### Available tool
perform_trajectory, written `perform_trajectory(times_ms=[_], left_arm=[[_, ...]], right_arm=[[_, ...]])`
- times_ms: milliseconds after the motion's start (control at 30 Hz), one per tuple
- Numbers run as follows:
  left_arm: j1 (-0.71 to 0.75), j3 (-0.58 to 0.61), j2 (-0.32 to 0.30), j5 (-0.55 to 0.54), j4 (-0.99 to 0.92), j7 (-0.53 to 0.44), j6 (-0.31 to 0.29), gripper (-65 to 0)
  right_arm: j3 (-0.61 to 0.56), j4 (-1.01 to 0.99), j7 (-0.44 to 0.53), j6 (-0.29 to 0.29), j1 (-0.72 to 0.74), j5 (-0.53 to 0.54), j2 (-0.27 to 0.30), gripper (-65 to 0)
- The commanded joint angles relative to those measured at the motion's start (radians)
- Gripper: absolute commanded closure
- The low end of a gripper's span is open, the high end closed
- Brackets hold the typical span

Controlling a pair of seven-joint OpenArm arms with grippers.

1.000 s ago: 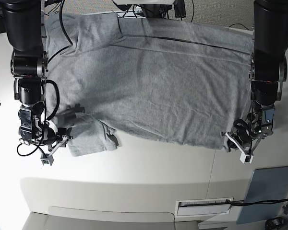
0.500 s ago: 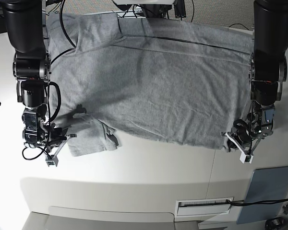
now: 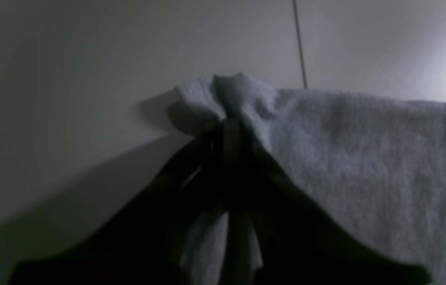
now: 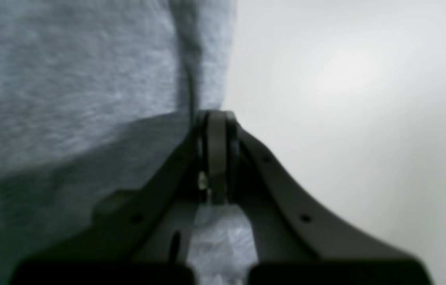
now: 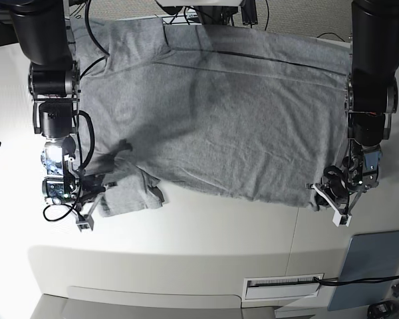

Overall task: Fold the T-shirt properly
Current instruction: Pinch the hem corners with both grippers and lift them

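The T-shirt's edge barely reaches into my right gripper's closed fingers, so I need to open them and pinch more cloth inside the T-shirt's edge (image 4: 188, 105) before I fold.
The light grey T-shirt (image 5: 219, 119) lies spread across the white table (image 5: 186, 232), one sleeve folded at the lower left. In the base view my left gripper (image 5: 317, 194) sits at the shirt's lower right corner. The left wrist view shows that gripper (image 3: 228, 118) shut on a bunched corner of the T-shirt (image 3: 365, 158). My right gripper (image 5: 96, 199) is at the outer edge of the sleeve. In the right wrist view its jaws (image 4: 217, 118) are closed together where the edge of the T-shirt (image 4: 68, 79) runs into the tips.
A flat blue-grey panel (image 5: 376, 266) lies at the table's lower right corner, beside a white slotted strip (image 5: 282, 286). Black cables (image 5: 93, 40) hang over the shirt's upper left. Both arm columns stand along the left and right sides.
My right arm has slid to the right onto the sleeve edge and its jaws have stayed shut. The left arm has not moved.
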Motion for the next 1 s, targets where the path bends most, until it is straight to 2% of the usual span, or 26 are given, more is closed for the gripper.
perform_trajectory(times_ms=[0,100,200,233,300,467,633,667,800,867,967], left_arm=[[-0.005,0.001,-0.003,0.02,-0.002,0.054,-0.004,0.0],[-0.005,0.001,-0.003,0.02,-0.002,0.054,-0.005,0.0],[-0.005,0.001,-0.002,0.02,-0.002,0.054,-0.005,0.0],[-0.005,0.001,-0.003,0.02,-0.002,0.054,-0.005,0.0],[-0.005,0.001,-0.003,0.02,-0.002,0.054,-0.005,0.0],[-0.005,0.001,-0.002,0.02,-0.002,0.054,-0.005,0.0],[-0.005,0.001,-0.003,0.02,-0.002,0.053,-0.005,0.0],[-0.005,0.001,-0.003,0.02,-0.002,0.053,-0.005,0.0],[-0.005,0.001,-0.002,0.02,-0.002,0.054,-0.005,0.0],[-0.005,0.001,-0.003,0.02,-0.002,0.054,-0.005,0.0],[-0.005,0.001,-0.003,0.02,-0.002,0.054,-0.005,0.0]], right_arm=[[0.002,0.024,-0.003,-0.009,0.039,0.0,0.013,0.0],[0.002,0.022,-0.029,-0.008,0.039,-0.002,0.014,-1.9],[0.002,0.022,-0.015,-0.008,0.04,0.0,0.02,-24.8],[0.002,0.022,-0.011,-0.008,0.039,0.0,0.021,-30.3],[0.002,0.018,-0.012,-0.008,0.038,0.0,0.02,-33.1],[0.002,-0.068,-0.01,-0.009,0.039,0.008,0.02,-33.1],[0.002,-0.167,-0.029,-0.005,0.039,0.082,0.02,-32.2],[0.002,-0.172,-0.034,0.006,0.039,0.09,0.019,-28.9],[0.002,-0.175,-0.055,0.046,0.039,0.089,0.009,-8.1],[0.002,-0.175,-0.043,0.071,0.039,0.088,0.004,-0.4],[0.002,-0.175,0.03,0.08,0.039,0.074,0.001,0.0]])
